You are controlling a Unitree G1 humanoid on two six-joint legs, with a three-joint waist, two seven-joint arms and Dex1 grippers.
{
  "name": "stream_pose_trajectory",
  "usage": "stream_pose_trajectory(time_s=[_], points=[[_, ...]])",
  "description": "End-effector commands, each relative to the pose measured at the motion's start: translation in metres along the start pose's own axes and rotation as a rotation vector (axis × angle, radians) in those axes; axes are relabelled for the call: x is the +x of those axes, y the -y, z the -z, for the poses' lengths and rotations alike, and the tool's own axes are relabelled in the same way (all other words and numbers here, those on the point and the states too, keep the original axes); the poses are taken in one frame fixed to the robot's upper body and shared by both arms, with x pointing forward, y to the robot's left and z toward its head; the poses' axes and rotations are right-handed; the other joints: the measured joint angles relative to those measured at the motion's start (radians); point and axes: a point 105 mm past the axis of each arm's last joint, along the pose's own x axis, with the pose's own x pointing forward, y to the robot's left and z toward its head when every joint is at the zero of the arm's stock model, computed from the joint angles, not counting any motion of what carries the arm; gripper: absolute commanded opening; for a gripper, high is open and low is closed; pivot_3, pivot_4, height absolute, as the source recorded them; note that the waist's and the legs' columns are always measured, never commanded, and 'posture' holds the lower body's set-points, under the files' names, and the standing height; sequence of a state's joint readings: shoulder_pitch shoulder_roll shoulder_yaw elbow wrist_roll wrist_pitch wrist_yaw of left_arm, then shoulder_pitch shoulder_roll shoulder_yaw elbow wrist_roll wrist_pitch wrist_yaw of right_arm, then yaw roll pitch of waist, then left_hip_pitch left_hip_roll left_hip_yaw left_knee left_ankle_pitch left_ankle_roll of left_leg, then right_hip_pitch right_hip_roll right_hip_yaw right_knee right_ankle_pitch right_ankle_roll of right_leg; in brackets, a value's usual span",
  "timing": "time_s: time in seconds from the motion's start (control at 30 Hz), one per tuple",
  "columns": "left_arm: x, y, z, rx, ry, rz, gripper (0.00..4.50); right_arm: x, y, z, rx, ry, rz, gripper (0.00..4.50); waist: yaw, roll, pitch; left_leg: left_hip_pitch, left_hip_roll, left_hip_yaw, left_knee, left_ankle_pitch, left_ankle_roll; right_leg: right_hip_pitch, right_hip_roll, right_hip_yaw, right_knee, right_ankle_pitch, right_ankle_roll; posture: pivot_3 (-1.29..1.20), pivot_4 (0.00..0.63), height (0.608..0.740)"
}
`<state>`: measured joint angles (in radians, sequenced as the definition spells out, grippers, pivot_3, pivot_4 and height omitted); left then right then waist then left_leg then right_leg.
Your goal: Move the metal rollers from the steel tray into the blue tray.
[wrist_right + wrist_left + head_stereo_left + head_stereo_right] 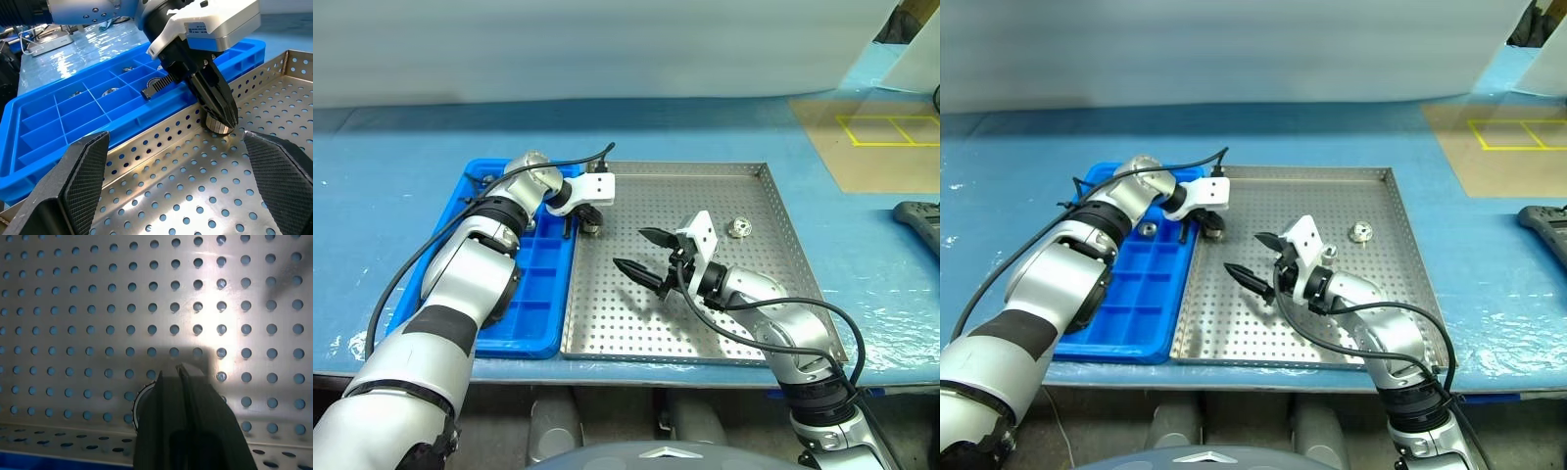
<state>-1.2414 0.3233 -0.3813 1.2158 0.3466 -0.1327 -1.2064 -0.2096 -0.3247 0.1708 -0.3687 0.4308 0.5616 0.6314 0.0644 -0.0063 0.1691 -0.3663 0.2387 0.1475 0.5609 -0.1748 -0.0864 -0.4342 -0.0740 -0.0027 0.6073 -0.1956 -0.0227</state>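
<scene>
The fingers of my left gripper are shut with the metal roller beside them, so next I open them and grip the roller's side [215, 126] with a finger inside its hollow.
The steel tray [705, 168] lies in the middle of the table, with the blue tray [533, 294] against its left side. My left gripper [589, 221] points down at the steel tray's back-left part, just inside the rim. It is shut on nothing, just beside a metal roller [217, 128], which rests on the perforated floor. In the left wrist view the roller [143, 396] peeks out beside the closed fingers [166, 411]. My right gripper [644, 252] hovers open and holds nothing over the tray's middle. Another roller [739, 227] sits at the tray's right. Several rollers [111, 91] lie in the blue tray's compartments.
A black device [920, 223] lies at the table's right edge. A brown board with yellow tape [881, 137] is at the back right. A black cable [563, 162] loops over the left wrist. The table is covered in blue sheeting [391, 196].
</scene>
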Motion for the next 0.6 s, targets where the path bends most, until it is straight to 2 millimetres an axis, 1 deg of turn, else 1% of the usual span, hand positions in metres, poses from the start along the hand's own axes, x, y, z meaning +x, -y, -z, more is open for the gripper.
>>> stream_pose_trajectory(time_s=[0.03, 0.2, 0.3, 0.57, 0.6], points=[[-0.005, -0.005, 0.004, -0.031, 0.008, -0.042, 0.02, 0.000, -0.005, -0.013, -0.040, 0.047, -0.018, 4.50, 0.000, 0.000, 0.000, 0.000, 0.000, 0.000, 0.000, 0.000, 0.000, 0.000, 0.000, 0.000, 0.000, 0.000, 0.000, -0.19, 0.150, 0.740], [-0.012, -0.012, -0.003, -0.031, 0.045, -0.076, 0.02, 0.001, -0.004, -0.014, -0.044, 0.047, -0.018, 4.50, 0.001, 0.000, 0.000, 0.000, 0.000, 0.000, 0.000, 0.000, 0.000, -0.001, 0.000, 0.000, -0.001, 0.000, 0.000, -0.19, 0.150, 0.740], [-0.015, -0.015, -0.004, -0.024, 0.051, -0.093, 0.54, 0.002, -0.004, -0.014, -0.045, 0.048, -0.019, 4.50, 0.001, 0.000, 0.000, 0.000, 0.000, 0.000, 0.000, 0.000, 0.000, -0.001, 0.000, 0.000, -0.001, 0.000, 0.000, -0.18, 0.150, 0.740], [-0.021, -0.022, -0.011, 0.004, 0.060, -0.130, 3.16, 0.006, -0.005, -0.012, -0.040, 0.053, -0.018, 4.50, 0.001, 0.000, 0.000, -0.001, 0.000, 0.000, 0.000, 0.000, 0.000, -0.001, 0.000, 0.000, -0.001, 0.000, 0.000, -0.18, 0.150, 0.740], [-0.022, -0.022, -0.010, 0.009, 0.053, -0.130, 3.16, 0.006, -0.006, -0.012, -0.039, 0.053, -0.018, 4.50, 0.001, 0.000, 0.000, -0.001, 0.000, 0.000, 0.000, 0.000, 0.000, -0.001, 0.000, 0.000, -0.001, 0.000, 0.000, -0.19, 0.150, 0.740]])
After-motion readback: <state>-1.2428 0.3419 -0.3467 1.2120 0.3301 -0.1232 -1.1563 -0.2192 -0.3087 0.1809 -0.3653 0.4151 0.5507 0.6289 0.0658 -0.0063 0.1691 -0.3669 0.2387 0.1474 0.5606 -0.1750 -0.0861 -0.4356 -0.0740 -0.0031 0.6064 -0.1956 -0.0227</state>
